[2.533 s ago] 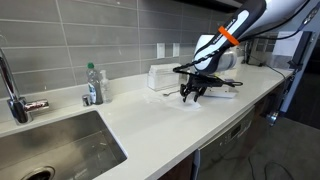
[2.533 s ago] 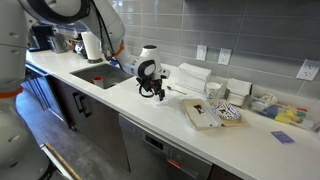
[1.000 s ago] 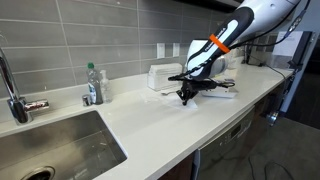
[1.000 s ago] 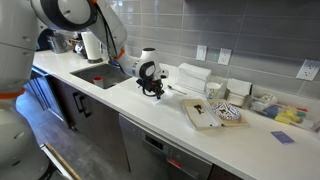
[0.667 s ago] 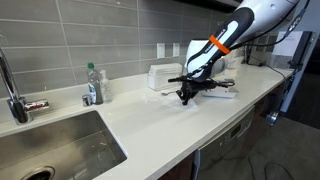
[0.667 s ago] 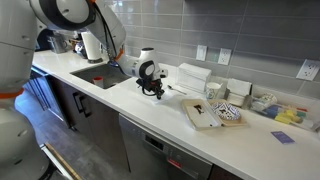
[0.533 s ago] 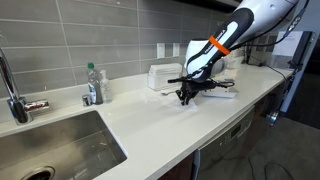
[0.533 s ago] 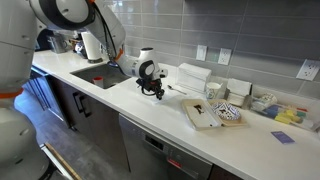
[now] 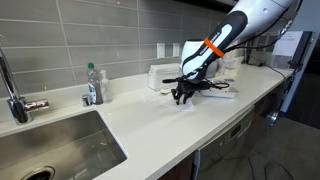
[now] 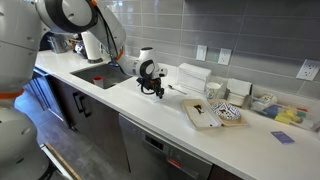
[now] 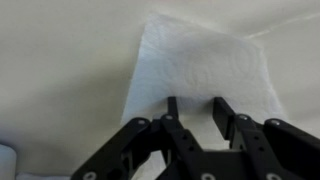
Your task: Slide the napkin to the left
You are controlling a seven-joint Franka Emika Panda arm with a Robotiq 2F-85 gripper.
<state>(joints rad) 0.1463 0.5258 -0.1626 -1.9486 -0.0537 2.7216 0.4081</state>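
Note:
The napkin lies flat under my fingers; I should close them next and pinch up a fold of paper (image 11: 195, 108) before sliding the napkin toward the sink.
The napkin (image 11: 200, 62) is a thin white textured square lying flat on the white countertop (image 11: 60, 90), filling the upper middle of the wrist view. My gripper (image 11: 195, 102) points down at it. Its two black fingers are a little apart, with both tips resting on the napkin's near part and nothing between them. In both exterior views the gripper (image 9: 181, 97) (image 10: 157, 92) touches the counter in front of a white boxy container (image 9: 160, 75). There the napkin shows as a white patch on the counter under the fingers.
A sink (image 9: 60, 145) with a faucet (image 9: 10, 85) and a small bottle (image 9: 94, 82) lies further along the counter. A pile of papers and packets (image 9: 222, 88) sits behind the gripper. An open box (image 10: 212, 114) and small items (image 10: 285, 112) lie on the other side.
The gripper has moved a short way along the counter toward the sink, staying low on the surface. Its fingers are closer together.

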